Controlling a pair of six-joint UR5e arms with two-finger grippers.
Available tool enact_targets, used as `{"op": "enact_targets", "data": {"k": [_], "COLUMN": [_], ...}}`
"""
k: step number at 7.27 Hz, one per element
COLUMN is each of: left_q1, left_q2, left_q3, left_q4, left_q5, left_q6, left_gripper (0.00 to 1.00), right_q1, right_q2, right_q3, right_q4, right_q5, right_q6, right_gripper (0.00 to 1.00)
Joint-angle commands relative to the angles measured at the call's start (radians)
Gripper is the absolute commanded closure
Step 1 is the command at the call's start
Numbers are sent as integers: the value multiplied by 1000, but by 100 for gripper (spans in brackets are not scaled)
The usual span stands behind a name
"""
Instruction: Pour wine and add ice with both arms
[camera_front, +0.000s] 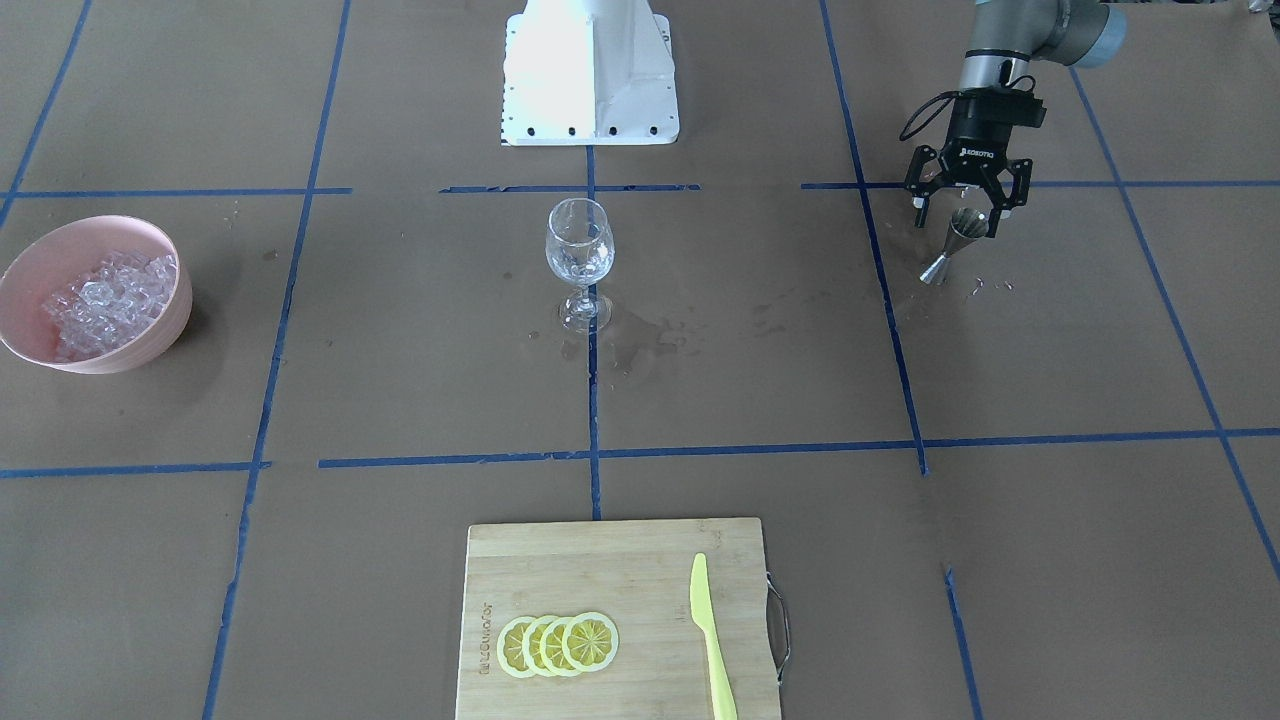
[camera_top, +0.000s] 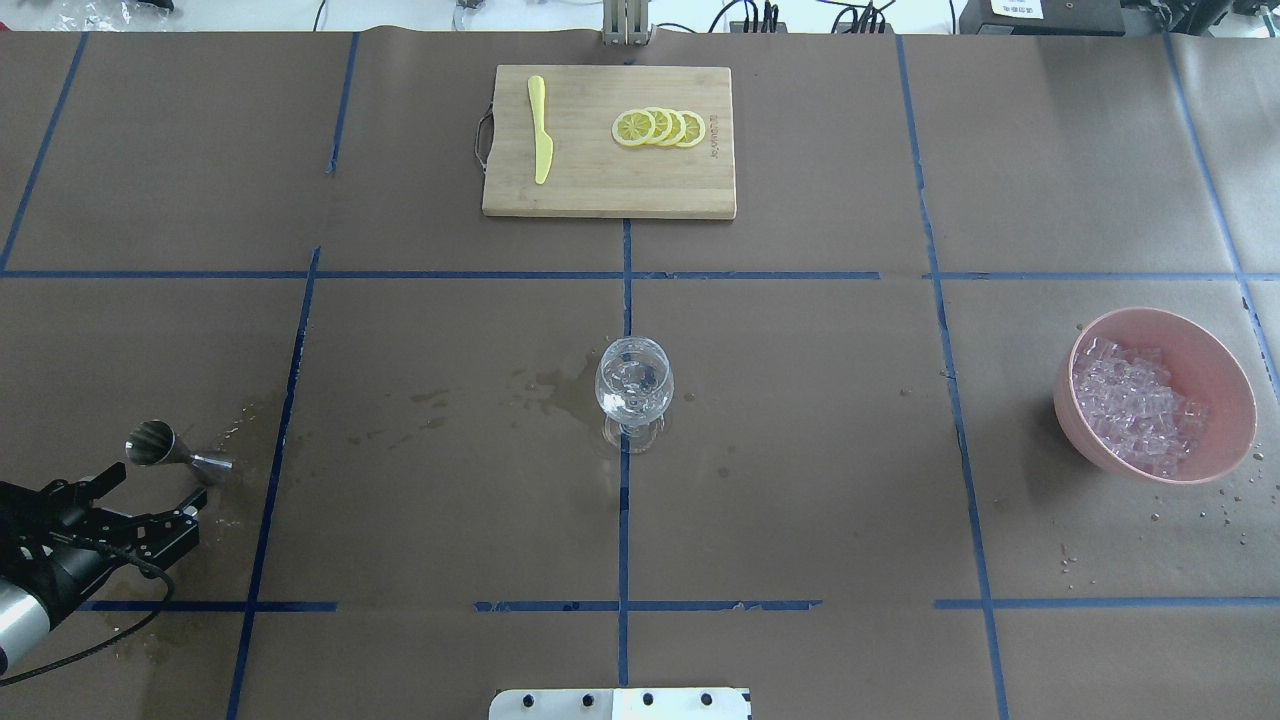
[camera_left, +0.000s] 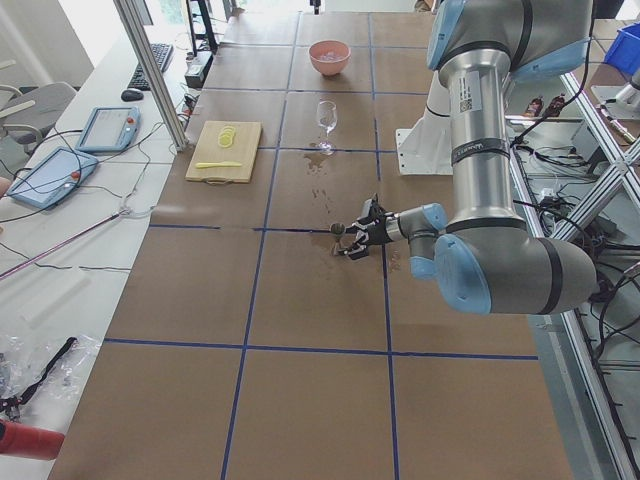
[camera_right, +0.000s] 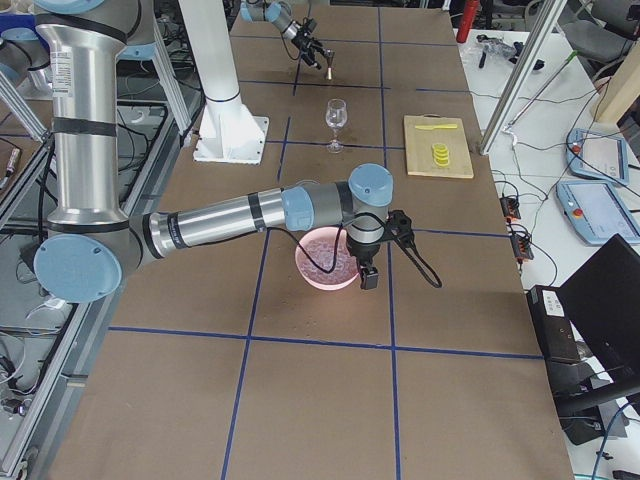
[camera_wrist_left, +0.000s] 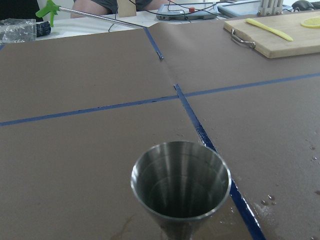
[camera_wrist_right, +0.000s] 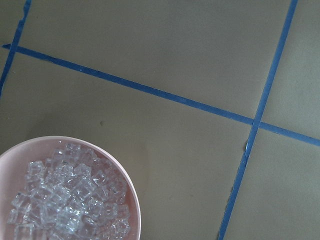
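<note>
The ice at the bowl's middle (camera_front: 98, 288) (camera_wrist_right: 62, 211) is next for my right gripper, which should reach down into the pink bowl and close on it.
A clear wine glass (camera_front: 579, 250) stands upright at the table's middle; it also shows in the overhead view (camera_top: 634, 385). The ice (camera_top: 1135, 405) fills a pink bowl (camera_top: 1205, 350), as the right wrist view shows (camera_wrist_right: 70, 200). A steel jigger (camera_top: 175, 455) stands upright on the table, its cup empty (camera_wrist_left: 180, 180). My left gripper (camera_front: 962, 212) is open, low over the table just behind the jigger and not gripping it. My right gripper (camera_right: 366, 268) hangs beside the bowl; it shows only in the exterior right view, so I cannot tell its state.
A wooden cutting board (camera_top: 580, 180) at the far side carries several lemon slices (camera_top: 660, 127) and a yellow-green knife (camera_top: 540, 130). Wet patches (camera_top: 560, 385) lie beside the glass and around the jigger. The white robot base (camera_front: 590, 70) stands at the near side.
</note>
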Motion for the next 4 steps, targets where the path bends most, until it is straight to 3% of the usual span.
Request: {"op": "enact_targets", "data": {"k": [1, 3, 4], "left_q1": [-20, -161, -225], "left_q2": [46, 86, 126], "left_q3": [-16, -22, -15], "left_q4": [-3, -96, -166], "left_q5": [-149, -391, -440], "left_q6": [119, 313, 413], "left_gripper": [0, 0, 0], "right_q1": [0, -9, -12], "right_q2": [-1, 1, 1], "right_q3": [4, 7, 13], "right_q4": [2, 2, 3], "right_q5": [23, 43, 64], "right_q6": [9, 12, 52], "right_gripper": [0, 0, 0]}}
